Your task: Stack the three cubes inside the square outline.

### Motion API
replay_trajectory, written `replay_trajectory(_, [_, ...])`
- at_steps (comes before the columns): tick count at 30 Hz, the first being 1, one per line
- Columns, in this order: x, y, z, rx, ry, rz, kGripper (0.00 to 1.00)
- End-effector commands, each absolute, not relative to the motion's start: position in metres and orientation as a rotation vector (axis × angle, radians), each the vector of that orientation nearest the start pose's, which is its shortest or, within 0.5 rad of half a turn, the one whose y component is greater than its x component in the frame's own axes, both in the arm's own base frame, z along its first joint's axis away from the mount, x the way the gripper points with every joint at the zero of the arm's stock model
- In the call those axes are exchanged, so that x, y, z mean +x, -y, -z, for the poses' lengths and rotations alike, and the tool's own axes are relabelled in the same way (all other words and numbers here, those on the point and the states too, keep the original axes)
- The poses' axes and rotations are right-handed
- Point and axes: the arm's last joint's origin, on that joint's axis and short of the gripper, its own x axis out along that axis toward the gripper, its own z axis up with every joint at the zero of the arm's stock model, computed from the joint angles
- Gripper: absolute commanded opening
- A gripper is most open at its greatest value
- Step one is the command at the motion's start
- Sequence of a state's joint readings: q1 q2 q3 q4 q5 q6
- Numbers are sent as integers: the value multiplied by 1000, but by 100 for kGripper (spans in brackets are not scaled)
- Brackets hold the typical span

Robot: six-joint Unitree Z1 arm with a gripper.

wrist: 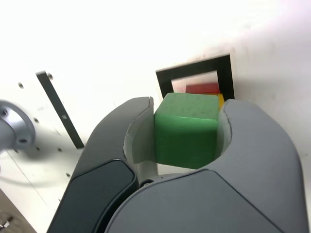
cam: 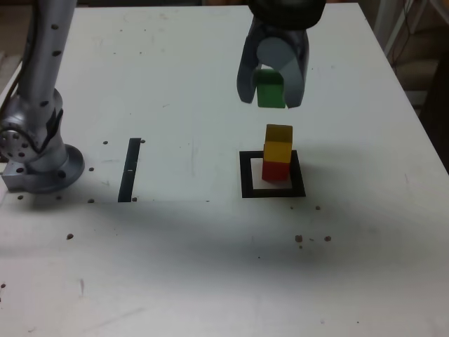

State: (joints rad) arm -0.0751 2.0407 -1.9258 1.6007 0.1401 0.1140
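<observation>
I need to release the green cube on top of the yellow cube (cam: 282, 133), which sits on the red cube.
My gripper (cam: 270, 95) hangs in the air, shut on the green cube (cam: 270, 90), which the wrist view shows clamped between the two dark jaws (wrist: 186, 131). Below it, slightly toward the exterior view's right, the yellow cube (cam: 278, 144) sits on the red cube (cam: 276, 170). That two-cube stack stands inside the square outline (cam: 245, 175), a thick black frame with a pale centre. In the wrist view the square outline (wrist: 166, 80) and slivers of the red cube (wrist: 203, 89) and yellow cube (wrist: 221, 99) show just past the green cube.
The arm's grey base (cam: 38, 158) stands at the exterior view's left. A thin black strip (cam: 130, 170) lies on the white table (cam: 175, 267) between the base and the outline. Small dark specks dot the tabletop. The table's right edge runs near the frame edge.
</observation>
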Motion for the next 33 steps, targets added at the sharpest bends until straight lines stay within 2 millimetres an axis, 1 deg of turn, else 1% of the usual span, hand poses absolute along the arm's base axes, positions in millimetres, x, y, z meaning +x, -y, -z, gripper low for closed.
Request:
replay_trajectory(1, [361, 25, -330, 256, -1721, 44, 37])
replay_trajectory(4, [362, 29, -329, 232, -1725, 31, 37])
replay_trajectory(10, [367, 31, -321, 201, -1741, 24, 37])
replay_trajectory(17, [375, 35, -313, 194, -1755, 39, 37])
replay_trajectory(28, [378, 38, -305, 187, -1767, 54, 37])
replay_trajectory(29, [379, 38, -305, 187, -1767, 55, 38])
replay_trajectory(30, [379, 38, -304, 188, -1765, 56, 43])
replay_trajectory(31, [380, 38, -304, 190, -1763, 58, 50])
replay_trajectory(33, [380, 38, -303, 193, -1758, 63, 68])
